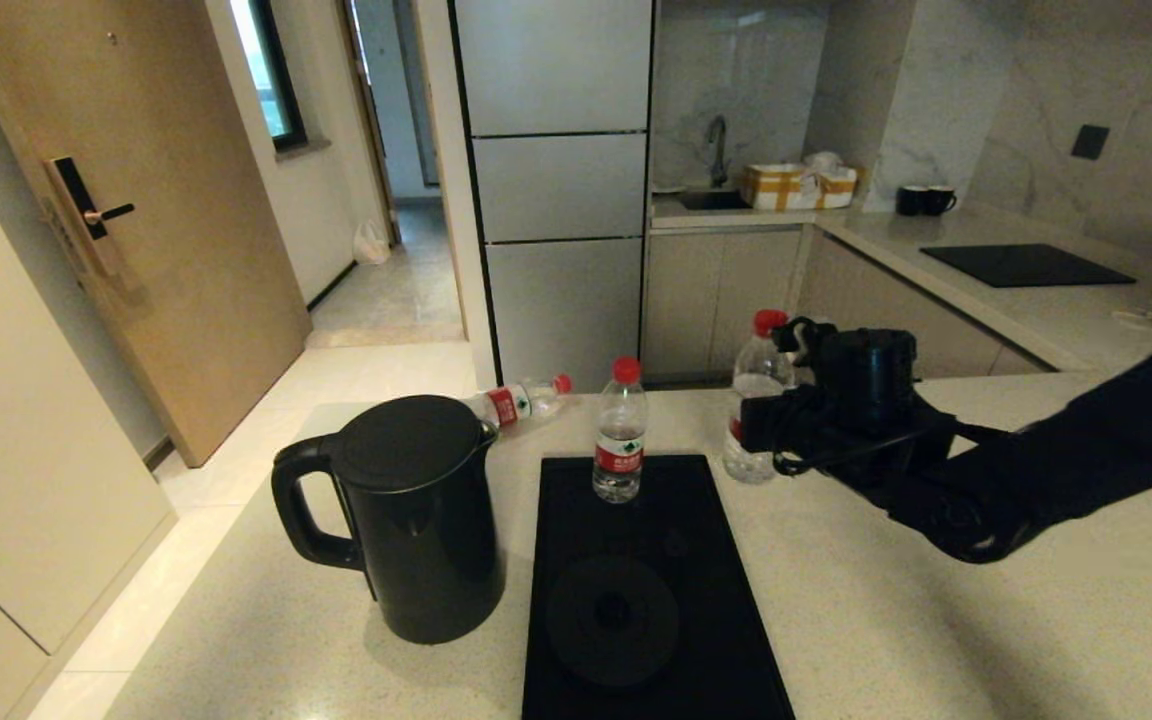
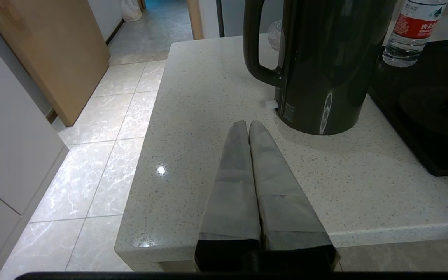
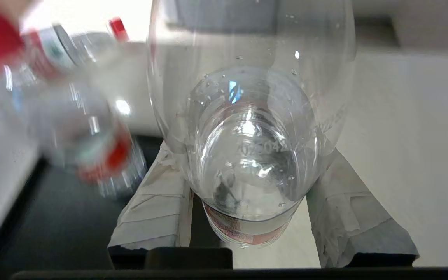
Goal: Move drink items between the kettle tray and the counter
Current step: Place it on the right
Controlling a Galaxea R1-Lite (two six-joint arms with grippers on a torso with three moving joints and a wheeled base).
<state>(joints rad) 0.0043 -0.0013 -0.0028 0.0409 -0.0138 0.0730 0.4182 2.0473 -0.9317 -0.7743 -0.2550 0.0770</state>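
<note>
The water bottle will go down from my right gripper onto the bare counter [image 1: 884, 632] beside the kettle tray, level with its round disc.
A water bottle [image 1: 758, 385] with a red cap is held upright just right of the kettle tray [image 1: 736, 640], its base above the counter. My right gripper [image 1: 758, 430] is shut on its body, one finger on each side [image 3: 154, 194]. A second bottle [image 1: 620, 440] stands on the tray's far end. A third bottle [image 1: 521, 400] lies on its side at the counter's far edge. The black kettle [image 1: 416, 510] stands on the counter [image 1: 936, 620] left of the tray, off the round base disc [image 1: 613, 620]. My left gripper [image 2: 248, 123] is shut and empty, parked over the counter's near left corner, short of the kettle [image 2: 325, 66].
The counter's left edge [image 2: 138, 155] drops to a tiled floor. On the back counter are a black cooktop panel [image 1: 1026, 265], two dark mugs [image 1: 924, 200] and a yellow-striped box [image 1: 796, 185] by the sink. A wooden door [image 1: 136, 200] is at the far left.
</note>
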